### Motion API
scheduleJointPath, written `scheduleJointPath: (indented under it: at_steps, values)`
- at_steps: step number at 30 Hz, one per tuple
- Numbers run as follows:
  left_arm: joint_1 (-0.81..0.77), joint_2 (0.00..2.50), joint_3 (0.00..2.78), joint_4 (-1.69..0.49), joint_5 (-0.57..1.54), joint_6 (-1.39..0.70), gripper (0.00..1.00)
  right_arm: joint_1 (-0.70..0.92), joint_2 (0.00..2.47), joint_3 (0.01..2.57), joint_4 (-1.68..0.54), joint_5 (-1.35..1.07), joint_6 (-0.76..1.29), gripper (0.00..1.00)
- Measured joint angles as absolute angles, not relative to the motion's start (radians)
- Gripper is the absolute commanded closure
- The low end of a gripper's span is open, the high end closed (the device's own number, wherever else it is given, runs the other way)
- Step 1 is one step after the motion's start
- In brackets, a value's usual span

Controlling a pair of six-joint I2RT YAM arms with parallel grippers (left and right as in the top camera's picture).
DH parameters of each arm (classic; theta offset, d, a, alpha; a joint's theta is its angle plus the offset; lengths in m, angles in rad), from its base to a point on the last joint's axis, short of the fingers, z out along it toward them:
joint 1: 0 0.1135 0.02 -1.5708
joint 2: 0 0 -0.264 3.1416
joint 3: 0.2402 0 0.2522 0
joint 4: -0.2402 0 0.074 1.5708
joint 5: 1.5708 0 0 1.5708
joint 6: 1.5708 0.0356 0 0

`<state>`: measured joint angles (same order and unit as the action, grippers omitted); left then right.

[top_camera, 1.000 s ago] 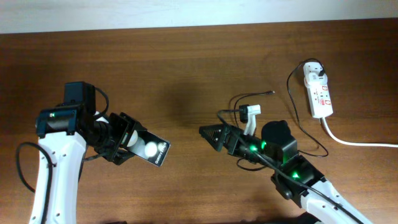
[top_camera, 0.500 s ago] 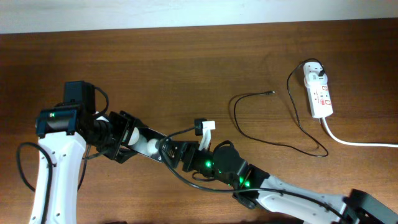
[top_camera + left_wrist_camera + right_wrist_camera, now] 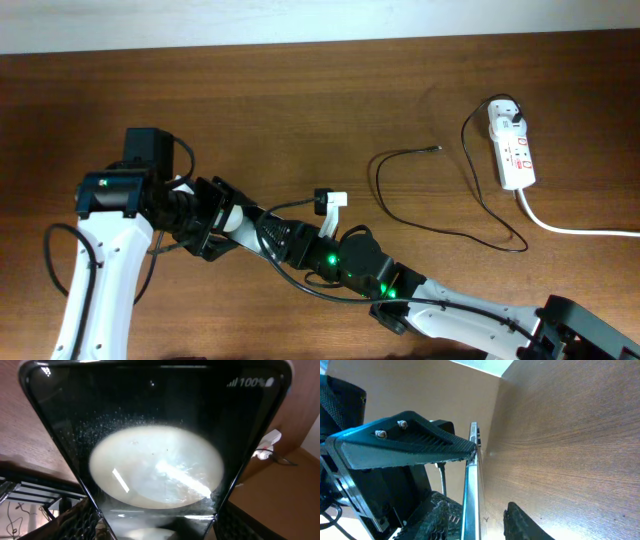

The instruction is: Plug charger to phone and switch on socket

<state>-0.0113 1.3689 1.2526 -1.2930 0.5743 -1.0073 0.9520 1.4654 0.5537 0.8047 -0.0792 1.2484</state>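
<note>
My right gripper needs to hold the phone, as my left gripper spans the phone's side edges and should turn to pinch the screen and back [image 3: 246,234] meanwhile.
The phone [image 3: 245,222] is a black slab held above the table, its glossy screen [image 3: 155,460] filling the left wrist view with a big glare spot. My left gripper [image 3: 213,218] is shut on its lower end [image 3: 157,527]. My right gripper [image 3: 270,238] straddles the phone's other end. In the right wrist view the phone stands edge-on [image 3: 471,475] between that gripper's [image 3: 480,520] fingers; one finger lies by it and the other finger [image 3: 522,522] stands apart. The charger [image 3: 450,235] lies loose at the right, its tip [image 3: 437,149] free. The socket [image 3: 515,155] is far right.
A thick white cord [image 3: 575,229] runs from the socket off the right edge. The charger's cable loops across the table between the socket and the middle. The right arm [image 3: 440,315] stretches along the front edge. A pale wall borders the table's far side.
My right arm has swept left from the table's middle to the phone, and its jaws have narrowed around the phone's end. The left arm with the phone shifted slightly right.
</note>
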Motion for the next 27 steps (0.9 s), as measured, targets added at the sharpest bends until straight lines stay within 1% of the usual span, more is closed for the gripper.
scheduleJointPath:
  at_steps: [1, 5, 7, 10, 12, 13, 14, 15, 20, 24, 27]
  values:
    - [-0.011, 1.369, 1.253, -1.293, 0.575, -1.011, 0.39, 0.952, 1.465, 0.554, 0.805, -0.08, 1.248, 0.73]
    - [-0.011, 1.369, 1.253, -1.293, 0.576, -1.015, 0.37, 0.952, 1.465, 0.554, 0.805, -0.115, 1.25, 0.78]
    - [-0.011, 1.369, 1.253, -1.293, 0.576, -1.015, 0.37, 0.952, 1.465, 0.554, 0.801, -0.141, 1.249, 0.84]
    - [-0.011, 1.369, 1.253, -1.296, 0.575, -1.015, 0.36, 0.952, 1.467, 0.554, 0.793, -0.163, 1.248, 0.89]
    - [-0.011, 1.369, 1.253, -1.301, 0.569, -1.017, 0.28, 0.952, 1.473, 0.554, 0.793, -0.17, 1.234, 0.91]
    - [-0.011, 1.369, 1.253, -1.302, 0.568, -1.018, 0.23, 0.951, 1.473, 0.554, 0.793, -0.171, 1.229, 0.92]
    - [-0.011, 1.369, 1.253, -1.304, 0.567, -1.02, 0.07, 0.951, 1.473, 0.554, 0.792, -0.174, 1.222, 0.95]
    - [-0.011, 1.369, 1.253, -1.307, 0.565, -1.024, 0.01, 0.951, 1.473, 0.554, 0.79, -0.175, 1.219, 0.96]
    - [-0.005, 1.369, 1.253, -1.298, 0.592, -0.998, 0.01, 0.95, 1.477, 0.554, 0.793, -0.197, 1.243, 0.96]
    - [0.044, 1.354, 1.29, -1.322, 0.643, -0.803, 0.01, 0.922, 1.477, 0.554, 0.805, -0.213, 1.307, 0.96]
    - [0.047, 1.232, 1.317, -1.327, 0.64, -0.632, 0.01, 0.872, 1.477, 0.554, 0.803, -0.291, 1.35, 0.96]
